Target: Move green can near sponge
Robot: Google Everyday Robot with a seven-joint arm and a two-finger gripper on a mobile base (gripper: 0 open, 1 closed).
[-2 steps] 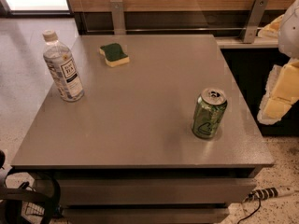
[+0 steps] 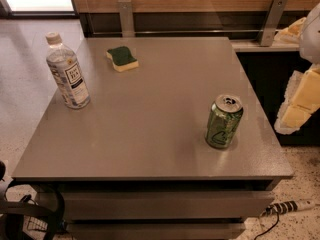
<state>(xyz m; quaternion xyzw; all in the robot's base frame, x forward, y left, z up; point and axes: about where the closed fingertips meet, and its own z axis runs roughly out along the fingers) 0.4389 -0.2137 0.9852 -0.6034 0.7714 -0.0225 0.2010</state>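
Next, I grip the upper half [image 2: 225, 118] of the green can, just below its silver top.
The green can [image 2: 224, 122] stands upright on the grey table [image 2: 150, 134], near its front right corner, with its silver top showing. The sponge [image 2: 122, 58] lies flat at the far left of the table, dark green side up over pale yellow foam. My gripper [image 2: 299, 100] hangs at the right edge of the view, beyond the table's right edge and to the right of the can, not touching it. Nothing is in it that I can see. A wide stretch of tabletop lies between the can and the sponge.
A clear plastic water bottle [image 2: 67, 71] with a white cap stands at the table's left edge, in front of the sponge. A wooden wall with two metal brackets [image 2: 126, 17] runs behind the table. A power strip [image 2: 287, 206] lies on the floor at the lower right.
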